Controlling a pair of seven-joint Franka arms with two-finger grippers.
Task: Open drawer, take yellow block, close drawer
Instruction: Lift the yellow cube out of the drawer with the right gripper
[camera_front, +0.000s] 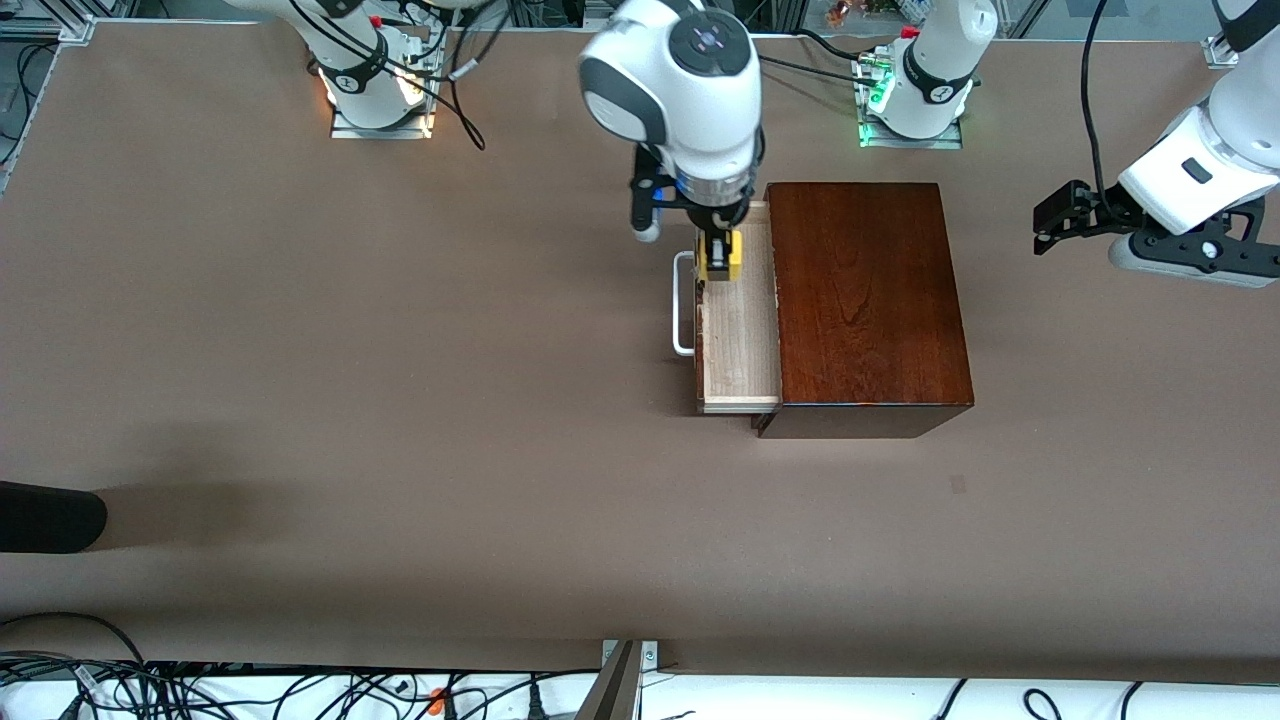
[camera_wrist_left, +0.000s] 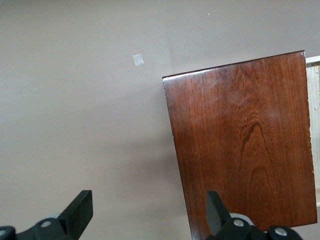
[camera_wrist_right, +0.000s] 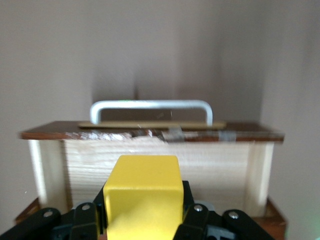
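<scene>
The robot's right gripper will release the yellow block, now held above the open drawer, on the table (camera_front: 238, 330) between the dark object and the closest arm base.
The drawer (camera_front: 740, 345) stands pulled out of the dark wooden box (camera_front: 865, 290), with its white bar handle (camera_front: 682, 305) toward the right arm's end of the table. My right gripper (camera_front: 718, 262) is above the open drawer and is shut on the yellow block (camera_front: 722, 256). The right wrist view shows the yellow block (camera_wrist_right: 142, 192) clamped between the black fingers, with the drawer's pale inner wall (camera_wrist_right: 210, 165) and handle (camera_wrist_right: 150, 106) ahead. The block is held clear of the drawer floor. My left gripper (camera_front: 1045, 222) waits open in the air past the box, toward the left arm's end of the table.
In the left wrist view the box top (camera_wrist_left: 245, 140) lies beside the open left gripper (camera_wrist_left: 148, 205). A small grey patch (camera_front: 958, 484) marks the table nearer the camera than the box. A dark object (camera_front: 50, 517) juts in at the right arm's end. Cables (camera_front: 300, 690) run along the near edge.
</scene>
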